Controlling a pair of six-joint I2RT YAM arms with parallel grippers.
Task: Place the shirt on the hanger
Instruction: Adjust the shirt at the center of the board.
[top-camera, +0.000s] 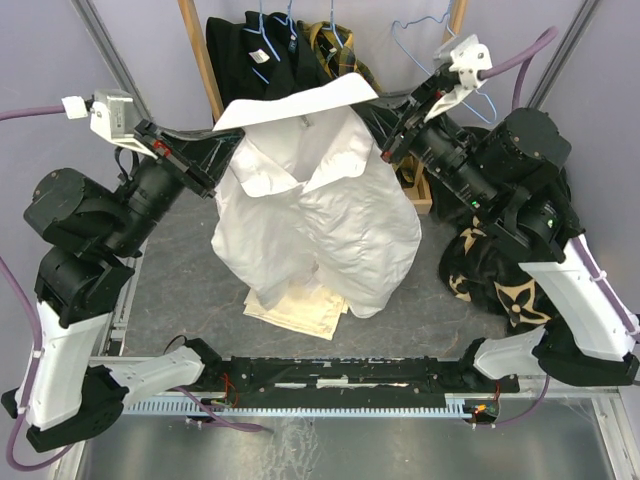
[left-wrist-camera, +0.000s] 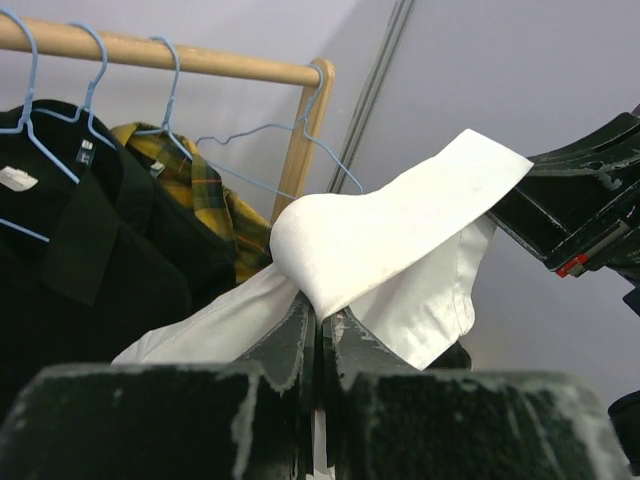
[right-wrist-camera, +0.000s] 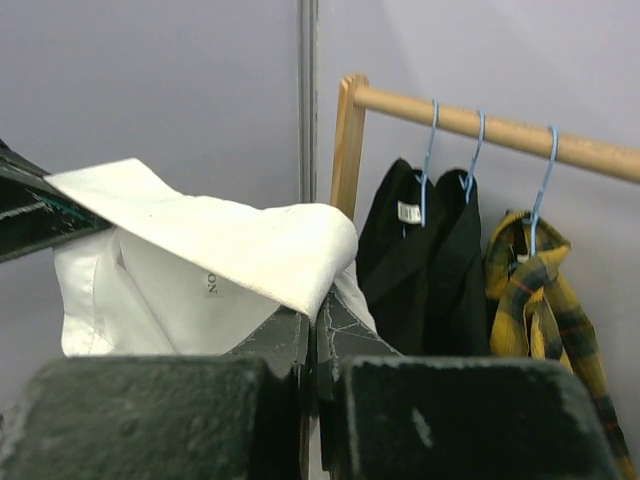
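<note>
The robot's left gripper will release the white shirt over the cream folded cloth on the mat (top-camera: 335, 284).
The white shirt (top-camera: 320, 215) hangs in the air over the mat, held up by its collar between both grippers. My left gripper (top-camera: 222, 182) is shut on the left end of the collar, seen close in the left wrist view (left-wrist-camera: 320, 315), with the collar cloth (left-wrist-camera: 380, 235) folded over the fingertips. My right gripper (top-camera: 387, 150) is shut on the right end of the collar, which drapes over it in the right wrist view (right-wrist-camera: 313, 315). The empty light-blue hanger (top-camera: 403, 38) hangs on the rack behind the shirt, at the rail's right end (left-wrist-camera: 275, 126).
A wooden rail (left-wrist-camera: 200, 58) carries black garments (top-camera: 250, 55) and a yellow plaid shirt (top-camera: 340, 50) on blue hangers. A cream folded cloth (top-camera: 300, 305) lies on the mat under the shirt. A black flower-patterned cloth lies heaped at the right.
</note>
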